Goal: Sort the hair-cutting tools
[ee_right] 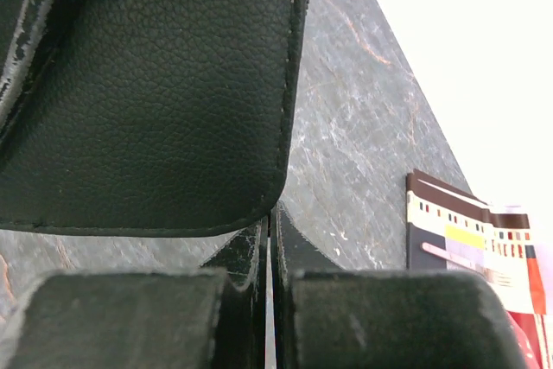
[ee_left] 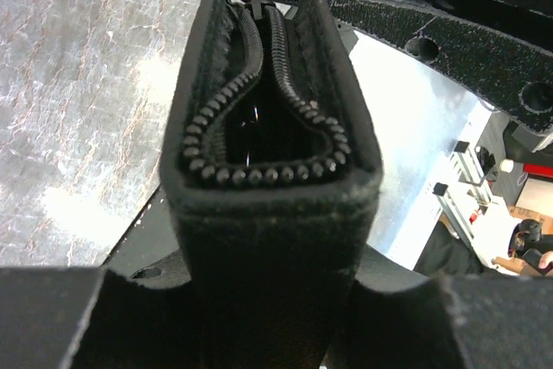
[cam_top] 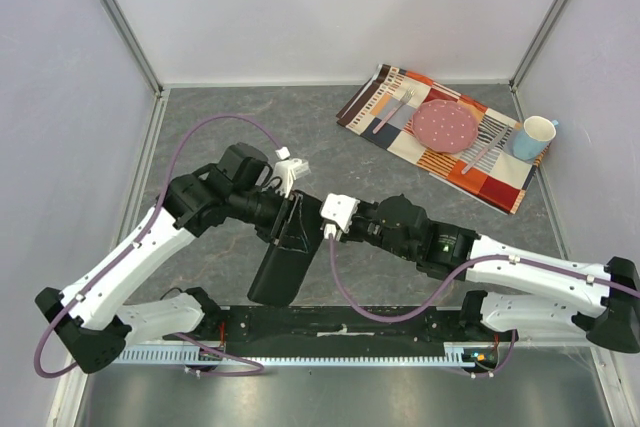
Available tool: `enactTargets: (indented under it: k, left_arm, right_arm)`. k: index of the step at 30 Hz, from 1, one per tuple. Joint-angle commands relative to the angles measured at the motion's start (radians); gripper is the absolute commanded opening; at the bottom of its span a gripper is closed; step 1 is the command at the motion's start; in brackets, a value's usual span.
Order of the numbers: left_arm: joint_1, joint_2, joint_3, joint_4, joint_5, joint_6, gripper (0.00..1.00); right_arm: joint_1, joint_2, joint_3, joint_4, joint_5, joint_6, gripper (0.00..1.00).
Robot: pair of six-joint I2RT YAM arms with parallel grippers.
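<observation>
Next, I open my left gripper and let go of the black case on the grey table (cam_top: 347,219) between the striped placemat and the black base rail.
A flat black case (cam_top: 280,272) hangs tilted over the table's middle, its top end in my left gripper (cam_top: 287,212), which is shut on it. In the left wrist view the case (ee_left: 272,239) stands between my fingers (ee_left: 52,321) with its zipper mouth (ee_left: 259,118) gaping. The inside is dark with only faint glints, and the hair-cutting tools are hidden. My right gripper (cam_top: 318,227) sits at the case's upper right edge. Its jaws are shut (ee_right: 270,248) just under the case's leather flap (ee_right: 155,84), with nothing visible between them.
At the back right lies a striped placemat (cam_top: 390,97) with a pink plate (cam_top: 446,126), a fork (cam_top: 392,112), a knife (cam_top: 485,147) and a blue-and-white cup (cam_top: 533,137). White walls close in the grey table (cam_top: 230,117). The black base rail (cam_top: 340,327) runs along the near edge.
</observation>
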Motion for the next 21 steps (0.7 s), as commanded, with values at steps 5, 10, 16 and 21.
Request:
enactTargets:
  k: [5, 10, 16, 21]
  left_arm:
    - [-0.086, -0.029, -0.027, 0.031, 0.161, 0.063, 0.02]
    - [-0.141, 0.008, -0.050, 0.066, 0.165, 0.074, 0.02]
    - [-0.204, 0.043, -0.078, 0.111, 0.202, 0.097, 0.02]
    - [-0.233, 0.053, -0.095, 0.120, 0.231, 0.115, 0.02]
  right_arm:
    - [-0.021, -0.070, 0.123, -0.262, 0.075, -0.118, 0.00]
    - [-0.023, -0.110, 0.143, -0.355, -0.002, -0.174, 0.00]
    - [-0.020, -0.079, 0.202, -0.443, -0.071, -0.222, 0.00]
    - [-0.015, -0.058, 0.259, -0.512, -0.110, -0.276, 0.00]
